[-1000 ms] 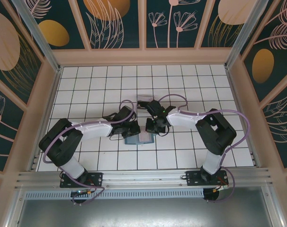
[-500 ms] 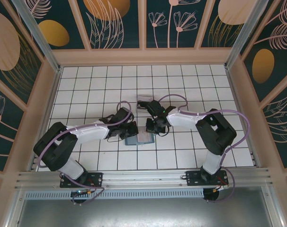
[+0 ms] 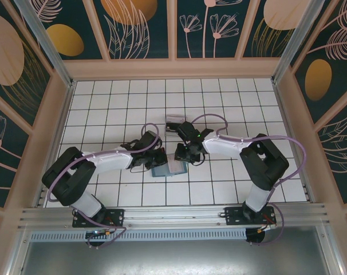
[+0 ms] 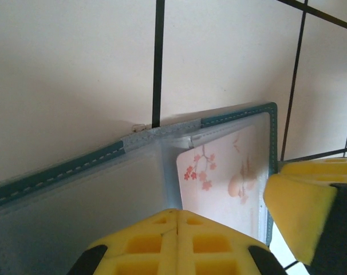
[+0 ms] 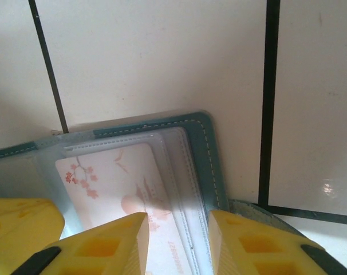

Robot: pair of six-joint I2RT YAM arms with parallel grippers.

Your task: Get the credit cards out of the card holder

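Note:
My left gripper is shut empty and the credit card sits in its sleeve, so I will open the fingers and pinch the credit card's edge [image 4: 180, 189] by the card holder's fold.
The card holder [image 3: 169, 168] lies open on the tiled floor between the two arms, teal stitched rim [image 4: 76, 167] up and clear sleeves showing. One of the credit cards [image 4: 225, 183], pale with pink blossoms, sits in the right panel's sleeve [image 5: 113, 186]. My left gripper [image 4: 177, 220] is shut, its yellow tips over the holder at the fold, nothing seen between them. My right gripper [image 5: 176, 235] is open over the right panel, one finger above the card and the other by the teal edge [image 5: 211, 154]. From above, the left gripper [image 3: 160, 158] and right gripper [image 3: 182, 156] flank the holder.
A small clear plastic box [image 3: 174, 121] sits about two tiles behind the holder. A raised wooden border [image 3: 173, 69] encloses the white tiled floor on the far side and both flanks. The right gripper's yellow finger [image 4: 299, 212] shows in the left wrist view, close to the holder's right edge.
My right gripper has opened from shut over the holder's right panel. The left arm has shifted slightly at the same height and its gripper has stayed shut at the fold.

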